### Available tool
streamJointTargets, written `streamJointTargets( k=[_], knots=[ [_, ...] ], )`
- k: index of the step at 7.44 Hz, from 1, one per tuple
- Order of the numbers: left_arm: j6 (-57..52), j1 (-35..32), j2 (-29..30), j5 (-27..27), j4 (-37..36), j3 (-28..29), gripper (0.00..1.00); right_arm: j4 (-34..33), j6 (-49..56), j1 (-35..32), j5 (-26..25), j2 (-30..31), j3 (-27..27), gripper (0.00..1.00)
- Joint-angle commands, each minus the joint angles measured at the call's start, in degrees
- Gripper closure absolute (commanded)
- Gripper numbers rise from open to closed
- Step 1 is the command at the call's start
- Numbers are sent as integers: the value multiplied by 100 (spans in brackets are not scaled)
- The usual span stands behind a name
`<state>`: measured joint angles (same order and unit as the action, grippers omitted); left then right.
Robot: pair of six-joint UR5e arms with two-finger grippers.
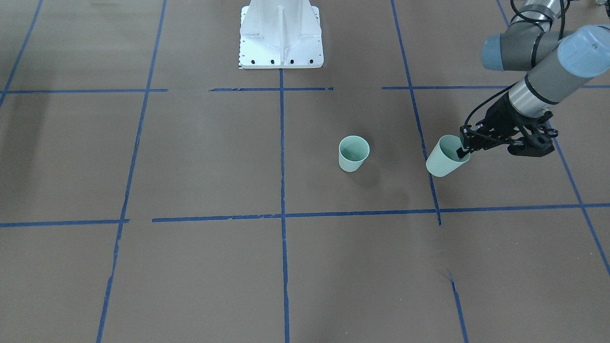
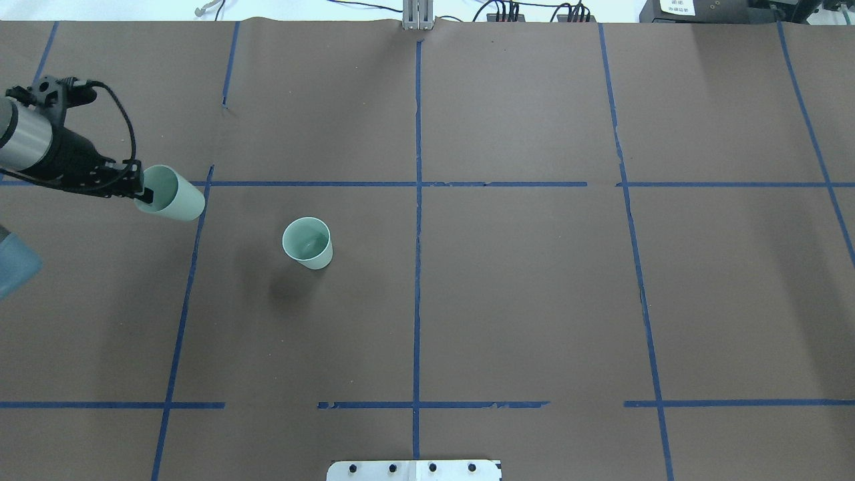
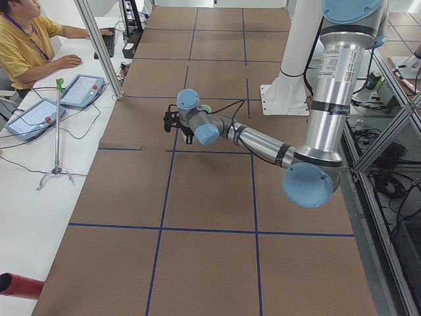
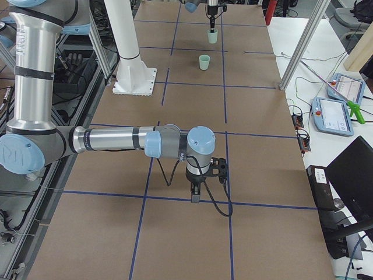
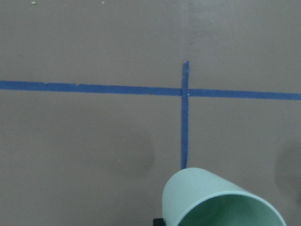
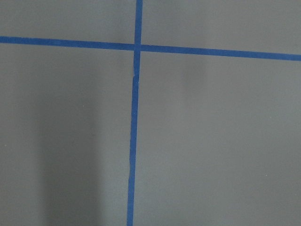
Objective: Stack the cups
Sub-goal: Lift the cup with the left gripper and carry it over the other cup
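Note:
The held cup, now beside the standing cup, will be let go by my left gripper inside the opening of the standing mint-green cup (image 1: 354,150).
One pale mint-green cup (image 1: 353,153) stands upright and open on the brown table, also seen in the overhead view (image 2: 307,243) and far off in the exterior right view (image 4: 204,62). My left gripper (image 1: 464,146) (image 2: 140,188) is shut on the rim of the second cup (image 1: 444,158) (image 2: 174,195), one finger inside it, and appears to hold it just above the table, to the side of the standing cup. The held cup fills the lower edge of the left wrist view (image 5: 207,200). My right gripper (image 4: 195,195) shows only in the exterior right view, far from both cups; I cannot tell its state.
The white robot pedestal (image 1: 281,38) stands at the table's robot side. Blue tape lines (image 2: 417,200) grid the brown table. An operator (image 3: 26,46) sits by tablets (image 3: 82,90) beyond the far edge. The right wrist view shows only table and tape (image 6: 134,117).

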<state>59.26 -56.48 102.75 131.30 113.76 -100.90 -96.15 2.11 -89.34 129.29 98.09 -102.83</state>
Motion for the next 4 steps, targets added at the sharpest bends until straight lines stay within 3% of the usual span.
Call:
streamJointTargets(
  k=[1, 3, 4],
  knots=[
    [523, 23, 989, -25, -1168, -17, 100, 0, 0, 4, 0, 0, 0, 0],
    [743, 380, 1431, 1, -2547, -446, 100, 0, 0, 4, 0, 0, 0, 0],
    [1066, 627, 1458, 1, -2578, -431, 100, 0, 0, -5, 0, 0, 0, 0]
  ],
)
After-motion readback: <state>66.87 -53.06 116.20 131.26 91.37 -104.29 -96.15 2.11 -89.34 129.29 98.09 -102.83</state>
